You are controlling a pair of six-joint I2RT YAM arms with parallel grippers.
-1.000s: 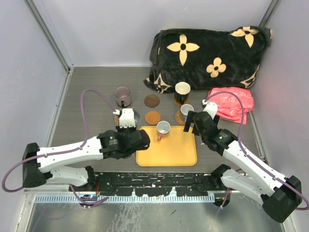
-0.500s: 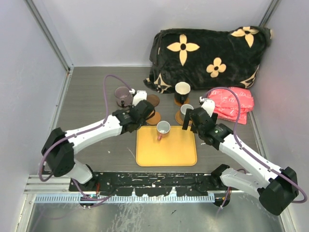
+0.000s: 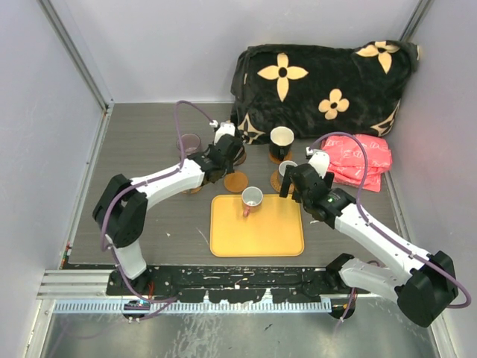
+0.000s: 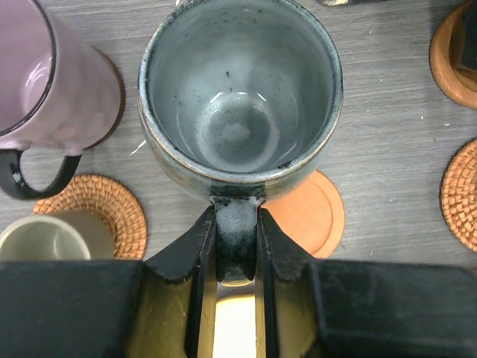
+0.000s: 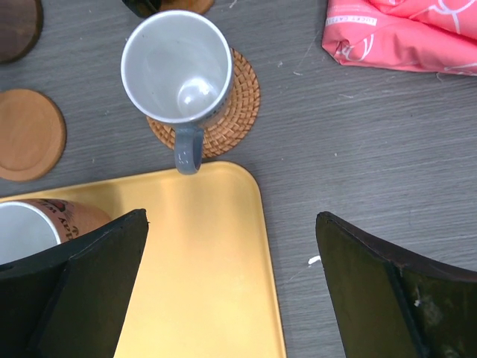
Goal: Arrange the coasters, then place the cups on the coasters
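Note:
I will use my left gripper to set the grey cup free on the dark brown coaster [image 3: 237, 154] between the purple cup and the black cup.
My left gripper [image 4: 237, 224] is shut on the handle of a grey cup [image 4: 238, 97], held upright above the table among the coasters, next to the purple cup [image 4: 45, 82]. An orange-brown coaster [image 4: 317, 216] lies bare just beside it. A small olive cup [image 4: 45, 237] stands on a wicker coaster [image 4: 104, 209]. From above, the left gripper [image 3: 227, 149] is over the back middle. My right gripper [image 5: 231, 246] hangs open over the yellow tray's corner, near a second grey cup [image 5: 179, 67] on its wicker coaster [image 5: 235, 112]. A dark brown coaster [image 5: 15, 26] lies bare.
The yellow tray [image 3: 261, 231] holds one cup [image 3: 252, 198]. A black cup [image 3: 282, 139] stands on a coaster at the back. A black flowered blanket [image 3: 320, 82] fills the back right, with a pink bag [image 3: 361, 160] beside it.
My left arm has swung from beside the tray's left edge toward the back, carrying the grey cup to beside the purple cup. The right gripper has shifted slightly back and stays open.

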